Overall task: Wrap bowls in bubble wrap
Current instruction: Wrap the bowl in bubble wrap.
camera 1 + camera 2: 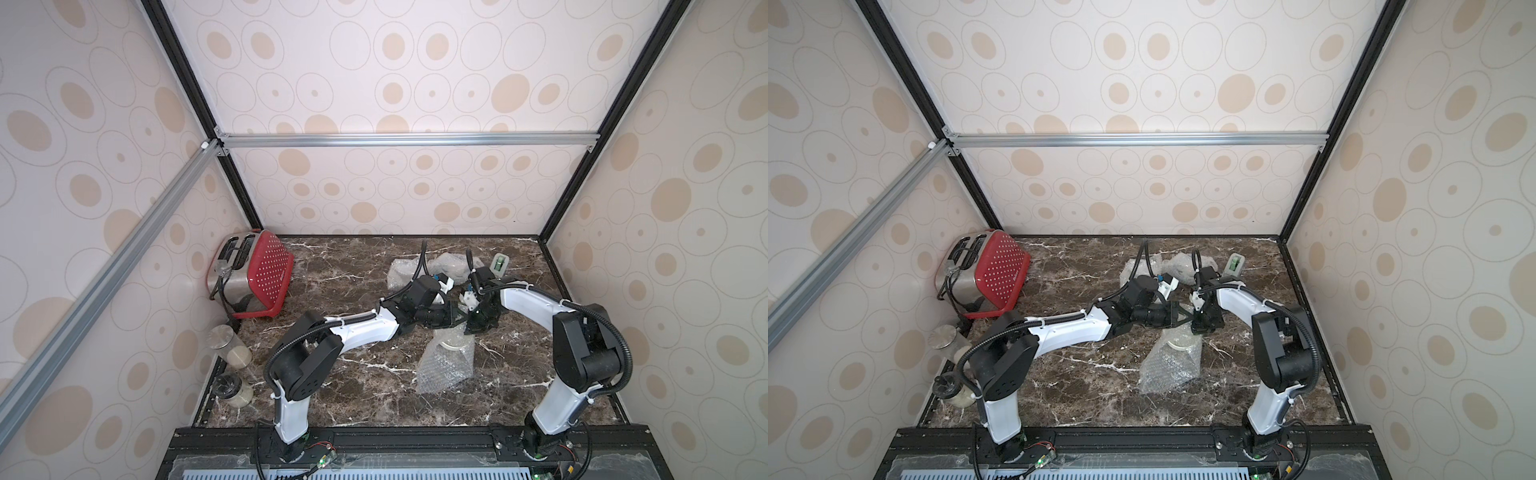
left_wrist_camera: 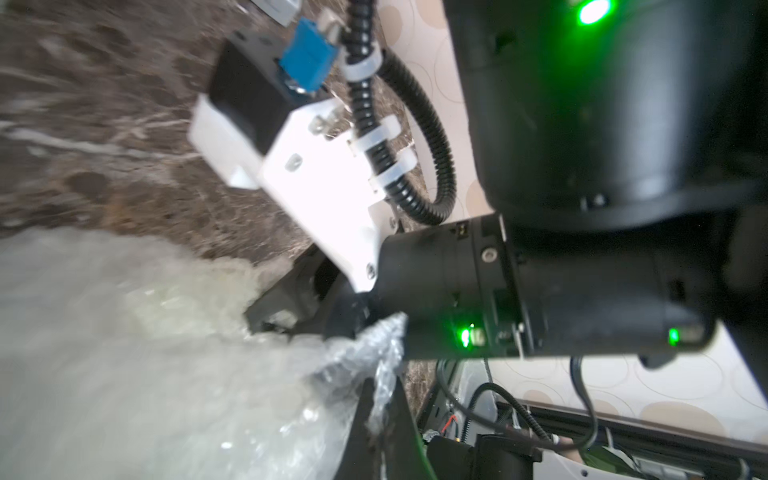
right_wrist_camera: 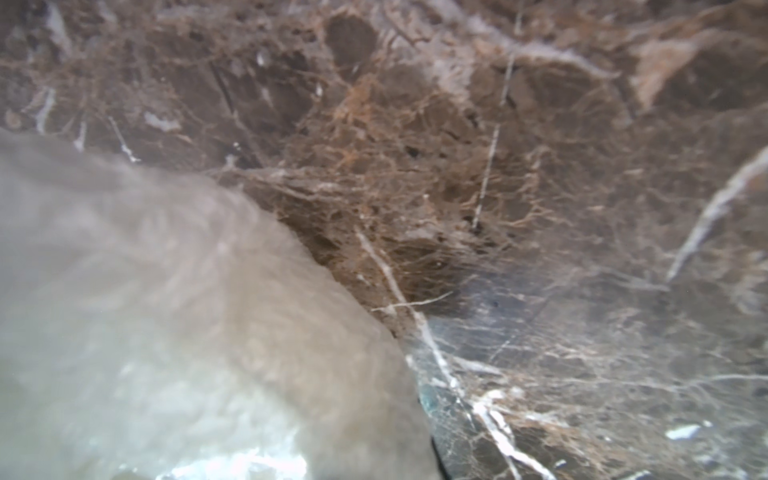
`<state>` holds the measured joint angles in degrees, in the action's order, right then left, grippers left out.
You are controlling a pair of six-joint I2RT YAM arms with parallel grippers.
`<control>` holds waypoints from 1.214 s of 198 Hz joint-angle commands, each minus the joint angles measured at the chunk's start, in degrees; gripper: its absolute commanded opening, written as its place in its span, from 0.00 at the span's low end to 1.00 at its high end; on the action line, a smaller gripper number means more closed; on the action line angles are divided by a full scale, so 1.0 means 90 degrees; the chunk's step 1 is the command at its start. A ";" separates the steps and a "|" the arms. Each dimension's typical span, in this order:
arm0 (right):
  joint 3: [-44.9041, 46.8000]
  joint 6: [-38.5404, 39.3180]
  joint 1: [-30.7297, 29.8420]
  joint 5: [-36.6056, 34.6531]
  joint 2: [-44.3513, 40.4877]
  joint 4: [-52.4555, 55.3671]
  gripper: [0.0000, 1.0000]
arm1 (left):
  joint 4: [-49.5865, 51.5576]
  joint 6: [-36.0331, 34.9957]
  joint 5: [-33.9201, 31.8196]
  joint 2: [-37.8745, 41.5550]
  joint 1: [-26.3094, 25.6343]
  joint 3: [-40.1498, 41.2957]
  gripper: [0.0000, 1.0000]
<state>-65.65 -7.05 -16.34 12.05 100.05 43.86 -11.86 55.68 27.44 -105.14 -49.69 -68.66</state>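
My left gripper still holds the bubble wrap's far edge up, so next my right gripper opens and pinches the folded layers close beside the bowl (image 1: 472,339).
A cream-white bowl (image 1: 453,343) (image 1: 1179,343) sits mid-table on a clear bubble wrap sheet (image 1: 444,370) (image 1: 1167,368), whose far edge is lifted over it. Both arms meet just above the bowl. My left gripper (image 1: 459,318) (image 2: 380,399) is shut on a bunched strand of the bubble wrap (image 2: 386,353). My right gripper (image 1: 476,326) (image 2: 286,311) reaches into the same raised edge and looks shut on it. In the right wrist view the cloudy bubble wrap (image 3: 166,332) hides its jaws. Two wrapped bundles (image 1: 401,272) (image 1: 453,266) lie at the back.
A toaster (image 1: 232,266) leans in a red basket (image 1: 268,274) at the back left. Two glass jars (image 1: 230,347) (image 1: 232,388) stand along the left wall. A small white and green object (image 1: 500,264) sits at the back right.
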 commanded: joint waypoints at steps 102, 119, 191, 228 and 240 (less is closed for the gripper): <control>0.0063 -0.0050 -0.0003 0.0467 -0.0257 -0.0027 0.04 | 0.0542 0.0103 0.0011 -0.1092 -0.0288 -0.0645 0.00; 0.0068 -0.0053 -0.0001 0.0469 -0.0259 -0.0039 0.04 | 0.0776 0.0037 -0.0070 -0.1147 -0.0289 -0.0455 0.00; 0.0029 -0.0202 -0.0006 0.0705 -0.0242 -0.0156 0.13 | 0.1054 -0.0073 0.0006 -0.1390 -0.0279 0.0084 0.02; 0.0061 -0.0152 0.0236 0.0912 -0.0517 -0.0004 0.39 | 0.1132 -0.0133 0.0076 -0.1559 -0.0261 -0.0207 0.02; 0.0110 -0.0126 0.0341 0.1036 -0.0687 0.0032 0.43 | 0.1145 -0.0156 0.0091 -0.1568 -0.0253 -0.0227 0.02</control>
<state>-64.93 -8.34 -15.18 17.78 97.86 43.48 -7.31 55.66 27.83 -116.03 -51.68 -70.28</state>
